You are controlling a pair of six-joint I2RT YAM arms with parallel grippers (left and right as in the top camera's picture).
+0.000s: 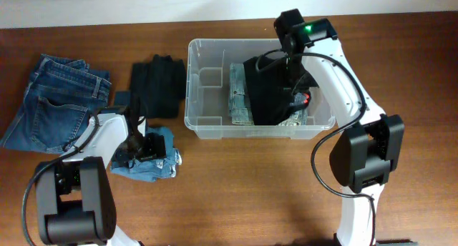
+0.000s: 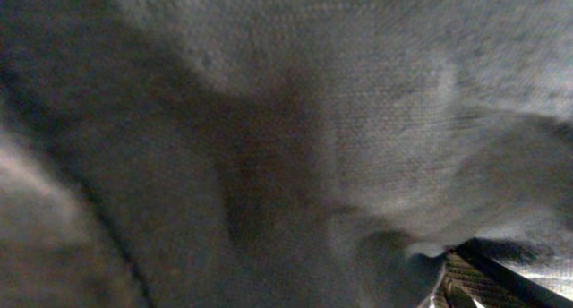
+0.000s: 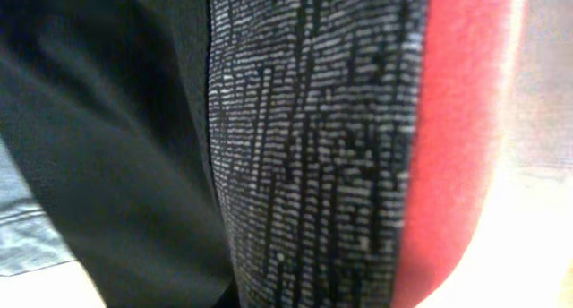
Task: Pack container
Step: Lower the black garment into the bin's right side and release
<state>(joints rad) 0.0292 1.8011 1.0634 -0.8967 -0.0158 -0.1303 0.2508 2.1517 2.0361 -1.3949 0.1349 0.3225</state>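
The black garment is bulging up at a slant inside the container, so my right gripper, already shut, should next lower it and gently flatten it toward the right side of the container.
The clear container (image 1: 207, 121) stands mid-table. It holds folded light denim (image 1: 240, 96) and a black garment (image 1: 266, 89) that bulges up on its right side. My right gripper (image 1: 295, 85) reaches down into the container and is shut on the black garment. Black cloth (image 3: 107, 147), a grey-flecked band (image 3: 313, 147) and a red strip (image 3: 457, 147) fill the right wrist view, hiding the fingers. My left gripper (image 1: 139, 149) is open and pressed down into a crumpled light-blue denim piece (image 1: 161, 164) in front of the container's left end. Greyish fabric (image 2: 358, 120) fills the left wrist view.
Blue jeans (image 1: 57, 99) lie spread at the far left. A folded black garment (image 1: 157, 85) lies between them and the container. The right arm's base (image 1: 365, 156) stands at the front right and the left arm's base (image 1: 75, 196) at the front left.
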